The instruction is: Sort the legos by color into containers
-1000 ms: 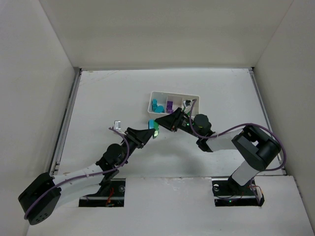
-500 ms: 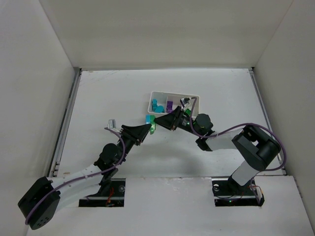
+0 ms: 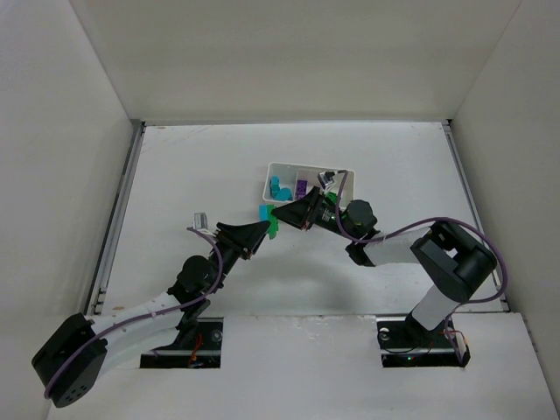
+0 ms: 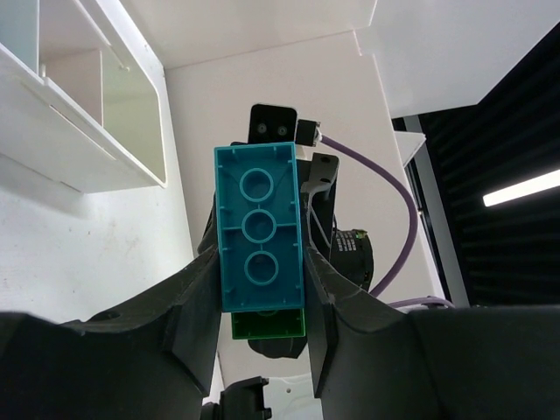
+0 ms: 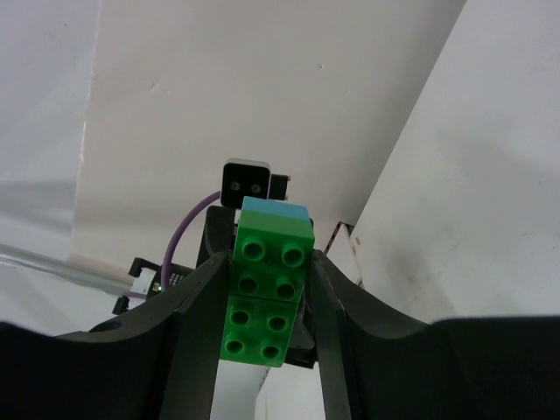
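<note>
The robot's right gripper should release the green lego in the tray's green compartment (image 3: 332,199), beside the compartment that holds purple legos.
A cyan lego (image 3: 264,212) and green legos (image 3: 273,229) are stuck together in one stack, held in the air just in front of the white tray (image 3: 311,166). My left gripper (image 3: 261,230) is shut on the cyan lego (image 4: 260,229), with a green one (image 4: 268,324) showing beneath it. From the other side, my right gripper (image 3: 282,215) is shut on the green legos (image 5: 262,293), and the cyan one (image 5: 276,212) peeks out behind them. Of the containers, the left one holds cyan legos (image 3: 278,188) and the middle one purple legos (image 3: 301,186). The right arm partly hides the right one.
The tray's near corner (image 4: 87,131) is close on the left in the left wrist view. White enclosure walls stand on three sides. Metal rails run along the table's left edge (image 3: 118,219) and right edge (image 3: 464,184).
Both grippers and the joined stack have shifted slightly left and toward the tray. The left arm's wrist has swung a little left.
</note>
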Controlling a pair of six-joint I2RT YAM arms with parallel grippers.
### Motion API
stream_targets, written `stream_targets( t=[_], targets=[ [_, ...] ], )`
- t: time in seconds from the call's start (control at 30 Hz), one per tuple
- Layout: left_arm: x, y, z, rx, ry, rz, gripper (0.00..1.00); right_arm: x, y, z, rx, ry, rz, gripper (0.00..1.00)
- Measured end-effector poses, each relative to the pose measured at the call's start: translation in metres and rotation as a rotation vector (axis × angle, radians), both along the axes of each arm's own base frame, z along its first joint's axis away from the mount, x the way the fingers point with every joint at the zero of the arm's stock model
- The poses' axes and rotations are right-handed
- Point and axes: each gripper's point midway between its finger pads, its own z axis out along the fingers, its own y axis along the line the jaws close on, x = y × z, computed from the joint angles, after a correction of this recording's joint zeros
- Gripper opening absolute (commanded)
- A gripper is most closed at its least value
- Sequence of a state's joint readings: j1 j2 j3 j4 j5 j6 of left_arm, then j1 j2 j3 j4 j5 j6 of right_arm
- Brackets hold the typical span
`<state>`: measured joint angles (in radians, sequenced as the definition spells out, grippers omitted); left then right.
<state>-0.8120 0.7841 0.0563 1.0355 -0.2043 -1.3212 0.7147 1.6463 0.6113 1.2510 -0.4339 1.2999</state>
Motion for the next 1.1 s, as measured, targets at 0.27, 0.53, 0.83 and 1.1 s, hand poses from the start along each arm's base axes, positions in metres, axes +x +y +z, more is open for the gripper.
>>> stream_targets(
  t=[0.27,0.53,0.83,1.1],
  targets=[
    [-0.001,-0.004,-0.005,0.013,0.009,-0.013,0.14,0.002,0.001,-0.002,-0.005,-0.001,-0.008,0.51],
    [-0.003,-0.006,-0.007,0.027,0.008,-0.022,0.13,0.006,0.002,-0.005,-0.015,-0.003,-0.02,0.39],
    [-0.006,-0.003,-0.008,0.047,0.008,-0.028,0.12,0.003,0.0,-0.009,-0.022,0.007,-0.019,0.37],
    [-0.004,0.004,-0.011,0.072,0.007,-0.02,0.11,0.008,-0.027,-0.023,-0.061,0.027,-0.076,0.37]
  ],
)
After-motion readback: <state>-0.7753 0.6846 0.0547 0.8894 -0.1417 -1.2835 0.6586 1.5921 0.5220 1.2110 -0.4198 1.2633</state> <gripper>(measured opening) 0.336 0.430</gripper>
